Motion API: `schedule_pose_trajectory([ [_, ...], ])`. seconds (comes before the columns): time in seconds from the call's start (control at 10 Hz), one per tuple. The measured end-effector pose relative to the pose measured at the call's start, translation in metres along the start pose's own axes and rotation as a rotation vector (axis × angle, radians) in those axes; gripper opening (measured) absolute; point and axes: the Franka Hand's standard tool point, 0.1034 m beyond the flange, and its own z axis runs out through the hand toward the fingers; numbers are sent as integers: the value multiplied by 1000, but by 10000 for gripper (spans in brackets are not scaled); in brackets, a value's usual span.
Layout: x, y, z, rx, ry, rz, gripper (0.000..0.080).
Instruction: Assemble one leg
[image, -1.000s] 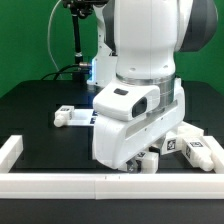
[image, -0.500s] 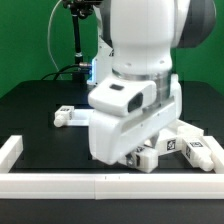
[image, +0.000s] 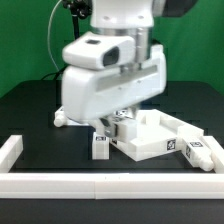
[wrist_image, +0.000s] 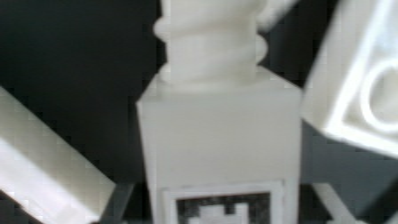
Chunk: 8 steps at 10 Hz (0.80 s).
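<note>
Next, I let go of the white leg with my gripper on the black table (image: 51, 145), next to the short white rail and behind the front rail.
In the wrist view a white leg (wrist_image: 214, 120) fills the middle, its screw peg pointing away and its black-and-white tag next to the camera. My gripper (wrist_image: 217, 206) is shut on the leg, with a dark finger on each side of its tagged end. In the exterior view the same leg (image: 100, 146) hangs upright under the hand, just above or on the black table; I cannot tell which. My gripper (image: 100, 134) is mostly hidden by the hand. The large white tray-like part (image: 150, 140) lies just to the exterior view's right of the leg.
Another leg (image: 62, 117) lies at the exterior view's left, behind the arm. More tagged white pieces (image: 197, 151) lie at the right by the tray-like part. A white rail (image: 100, 183) runs along the front, with a short one (image: 10, 150) at the left.
The arm has swung to the exterior view's left and lifted, carrying the leg with it. The tray-like part, hidden behind the hand before, is now in full view.
</note>
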Motion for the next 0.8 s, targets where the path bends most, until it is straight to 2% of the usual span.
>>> schedule_pose_trajectory([
  [0.1,-16,3,3,-11,-1,33,281],
  [0.2,-21,3,4,-9,-7,89,281],
  [0.3,-20,-1,6,3,-19,137,281],
  [0.8,-20,-1,7,5,-19,118,282],
])
